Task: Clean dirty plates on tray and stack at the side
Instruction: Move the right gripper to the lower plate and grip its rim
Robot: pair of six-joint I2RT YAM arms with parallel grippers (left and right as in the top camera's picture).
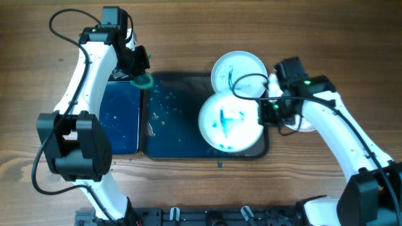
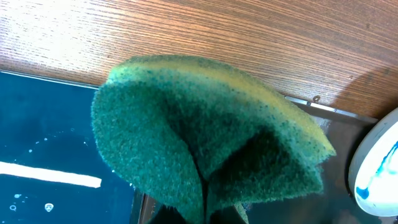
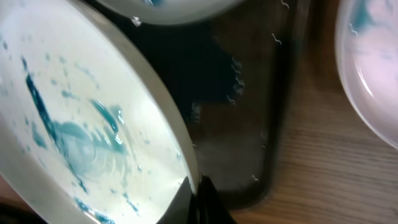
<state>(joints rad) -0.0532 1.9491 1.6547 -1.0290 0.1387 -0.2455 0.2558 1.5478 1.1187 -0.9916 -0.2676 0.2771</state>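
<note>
The robot's right gripper should release the white plate on the large dark tray (image 1: 178, 106) between the blue tray and second plate. The white plate is held tilted above that tray now.
My right gripper (image 1: 267, 113) is shut on the right rim of a white plate (image 1: 229, 122) smeared with teal, held tilted above the right part of the large dark tray (image 1: 182, 129). The wrist view shows its fingers (image 3: 196, 193) pinching that plate (image 3: 81, 124). A second smeared plate (image 1: 237, 70) lies at the tray's far right corner. A third plate (image 1: 306, 125) lies on the table right of the tray, mostly hidden under my right arm. My left gripper (image 1: 139, 70) is shut on a folded green sponge (image 2: 205, 137) over the tray's far left corner.
A narrower blue tray (image 1: 119, 119) lies just left of the large tray. Water drops and a few specks lie on the large tray's left half. The wooden table (image 1: 188, 31) surrounds both trays.
</note>
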